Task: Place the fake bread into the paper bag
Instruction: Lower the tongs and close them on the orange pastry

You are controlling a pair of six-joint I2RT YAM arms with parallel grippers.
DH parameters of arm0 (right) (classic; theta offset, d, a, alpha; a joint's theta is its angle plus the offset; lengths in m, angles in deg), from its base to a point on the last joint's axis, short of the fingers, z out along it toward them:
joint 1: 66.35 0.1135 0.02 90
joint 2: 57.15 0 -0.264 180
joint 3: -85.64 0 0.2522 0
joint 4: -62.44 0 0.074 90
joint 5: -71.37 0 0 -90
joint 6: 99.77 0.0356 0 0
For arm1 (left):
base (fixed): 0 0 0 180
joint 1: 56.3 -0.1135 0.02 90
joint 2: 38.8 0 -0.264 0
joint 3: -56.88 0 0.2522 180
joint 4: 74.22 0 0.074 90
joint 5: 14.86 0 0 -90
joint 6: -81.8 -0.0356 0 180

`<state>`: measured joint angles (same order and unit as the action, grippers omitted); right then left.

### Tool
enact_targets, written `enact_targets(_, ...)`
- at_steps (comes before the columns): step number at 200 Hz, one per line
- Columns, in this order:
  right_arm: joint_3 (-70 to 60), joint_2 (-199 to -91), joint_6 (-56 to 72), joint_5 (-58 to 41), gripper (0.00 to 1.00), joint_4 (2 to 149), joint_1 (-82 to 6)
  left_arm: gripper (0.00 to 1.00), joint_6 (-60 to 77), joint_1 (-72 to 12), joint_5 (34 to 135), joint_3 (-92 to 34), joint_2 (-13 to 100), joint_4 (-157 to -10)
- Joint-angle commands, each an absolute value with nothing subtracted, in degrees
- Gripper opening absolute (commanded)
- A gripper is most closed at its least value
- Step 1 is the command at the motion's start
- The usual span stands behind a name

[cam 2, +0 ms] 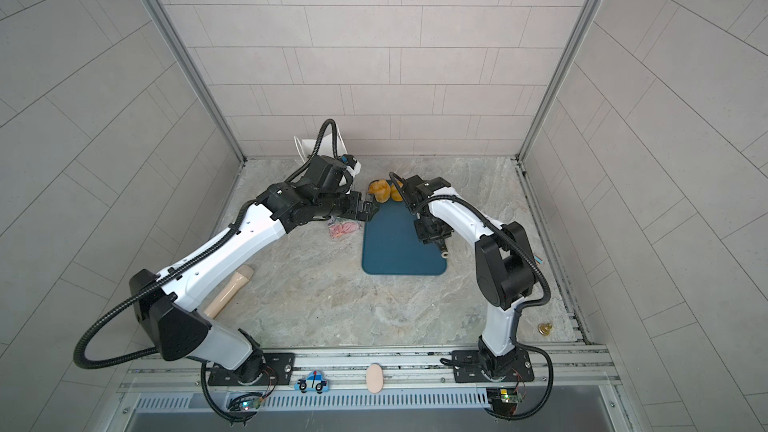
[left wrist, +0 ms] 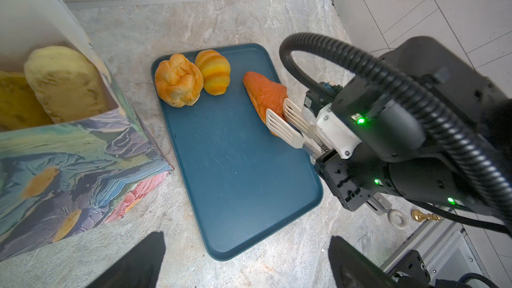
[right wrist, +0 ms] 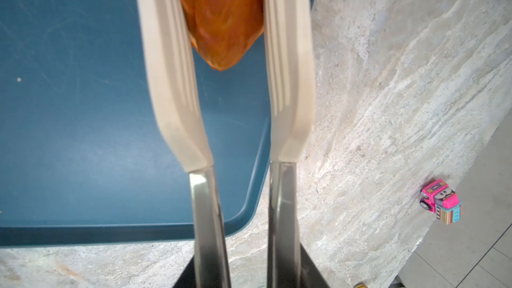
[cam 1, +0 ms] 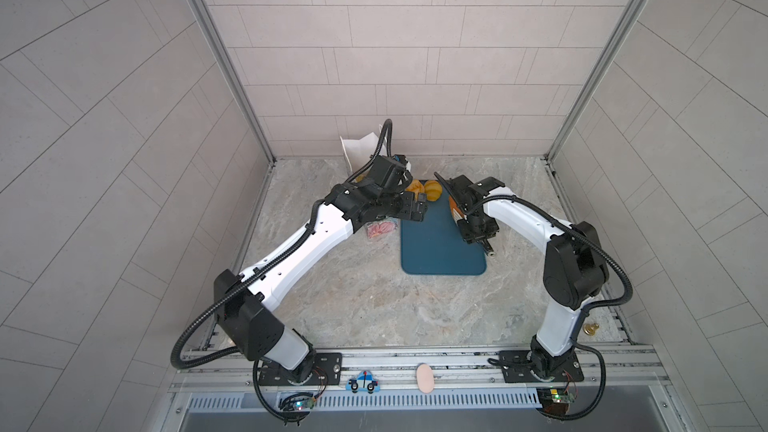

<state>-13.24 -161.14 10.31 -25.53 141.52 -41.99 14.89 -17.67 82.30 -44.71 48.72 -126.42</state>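
Observation:
The tongs reach only the orange-brown bread's narrow end, so I should open them with my right gripper, move farther along and close on its thicker middle (left wrist: 266, 93) before lifting.
My right gripper (cam 1: 471, 226) is shut on a pair of metal tongs with cream tips (left wrist: 288, 123). The tips flank a darker orange-brown piece of fake bread (left wrist: 263, 92) at the right edge of the blue tray (left wrist: 235, 175), one on each of its sides (right wrist: 221, 18). A knotted roll (left wrist: 178, 80) and a striped croissant (left wrist: 212, 72) lie at the tray's far end. The flower-printed paper bag (left wrist: 69, 162) stands to the tray's left with yellow pastries (left wrist: 63, 81) inside. My left gripper (left wrist: 246, 267) hangs open and empty over the tray's near-left corner, beside the bag (cam 1: 357, 151).
A pink packet (cam 1: 379, 229) lies left of the tray. A beige rolling-pin-like object (cam 2: 228, 292) sits under the left arm. A small brass piece (cam 1: 590, 329) and a pink toy truck (right wrist: 440, 203) are near the right wall.

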Motion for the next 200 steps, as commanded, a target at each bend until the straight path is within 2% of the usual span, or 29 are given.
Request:
enact_targets(1,-12.76,-158.94,7.20,-26.83,0.46,143.09,-41.83,1.00,15.38,-17.78,81.03,-43.82,46.84,-125.32)
enact_targets(34,-13.14,-158.67,8.18,-28.49,0.54,143.00,-41.91,1.00,15.70,-17.80,80.64,-43.41,46.32,-125.09)
enact_targets(68,-14.40,-158.74,11.80,-28.88,0.59,141.83,-41.48,1.00,15.62,-17.81,79.71,-42.49,45.09,-125.64)
enact_targets(176,-20.59,-167.20,16.36,-31.44,0.61,142.54,-40.34,1.00,14.58,-17.81,77.87,-41.08,43.24,-126.45)
enact_targets(200,-22.29,-169.79,15.78,-31.66,0.58,143.89,-40.34,1.00,14.48,-17.81,77.70,-41.26,43.20,-126.47)
